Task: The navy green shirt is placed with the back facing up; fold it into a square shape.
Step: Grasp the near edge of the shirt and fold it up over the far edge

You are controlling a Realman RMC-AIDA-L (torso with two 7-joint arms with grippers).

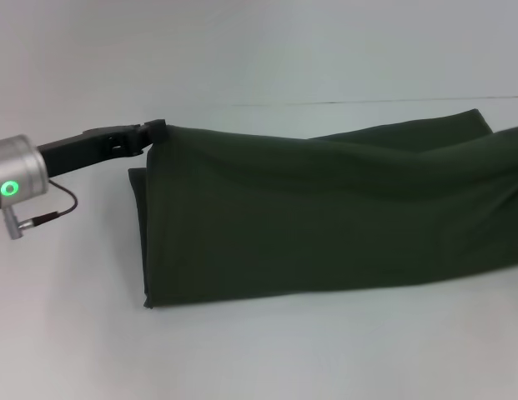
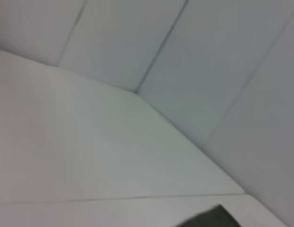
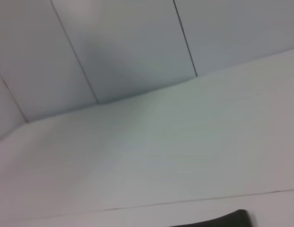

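I should open my left gripper to let go of the shirt's raised corner on the bottom layer's far edge (image 1: 162, 146), beside that layer's exposed corner.
The navy green shirt (image 1: 325, 217) is a long dark olive band across the white table (image 1: 242, 358) in the head view, running from centre-left off the right edge. Its upper-left corner is lifted, and the cloth hangs from there down to a folded edge on the table. My left gripper (image 1: 154, 129) reaches in from the left and is shut on that raised corner. A sliver of the shirt (image 2: 208, 220) shows in the left wrist view. The right wrist view has a dark sliver (image 3: 222, 220) at its edge. My right gripper is out of view.
The left arm's silver wrist (image 1: 17, 179) with a green light and a thin cable (image 1: 62, 208) hangs over the table's left side. Pale wall panels (image 2: 184, 56) rise behind the table's far edge.
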